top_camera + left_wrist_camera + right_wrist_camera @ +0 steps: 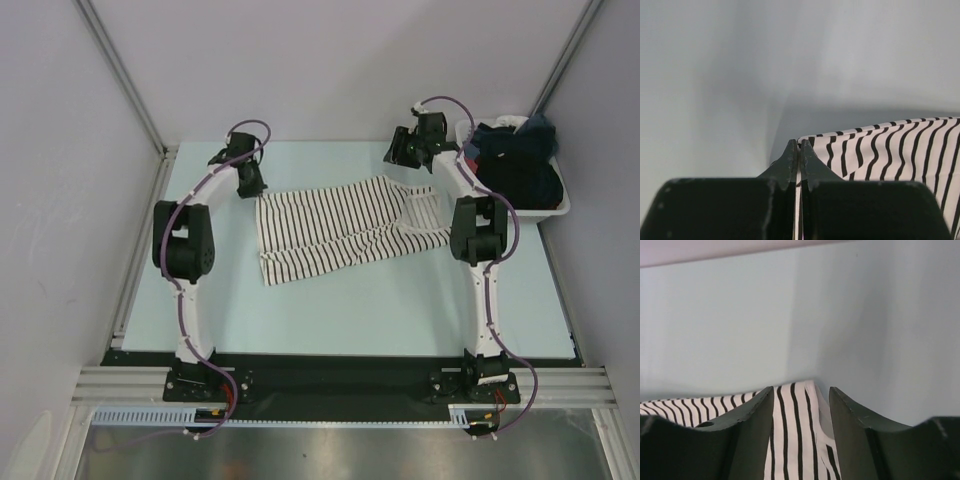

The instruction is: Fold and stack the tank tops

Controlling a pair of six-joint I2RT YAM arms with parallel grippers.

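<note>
The tank top's far strap corner lies loose under my open right gripper; I need to lower it and pinch that corner (385,179) before folding the tank top.
The white tank top with thin black stripes (335,232) lies spread across the middle of the table, its straps toward the right. My left gripper (251,187) is at the top's far left corner. In the left wrist view it (799,145) is shut on the edge of the striped fabric (890,150). My right gripper (396,162) hovers over the far right corner by the straps. In the right wrist view it (801,391) stands open, and a striped strap (792,420) lies between its fingers without being pinched. I cannot pick out a plain black top on the table.
A white bin (556,205) at the back right holds a heap of dark clothing (515,160). Grey walls close in the table at the back and on both sides. The pale table surface (350,310) runs toward the arm bases.
</note>
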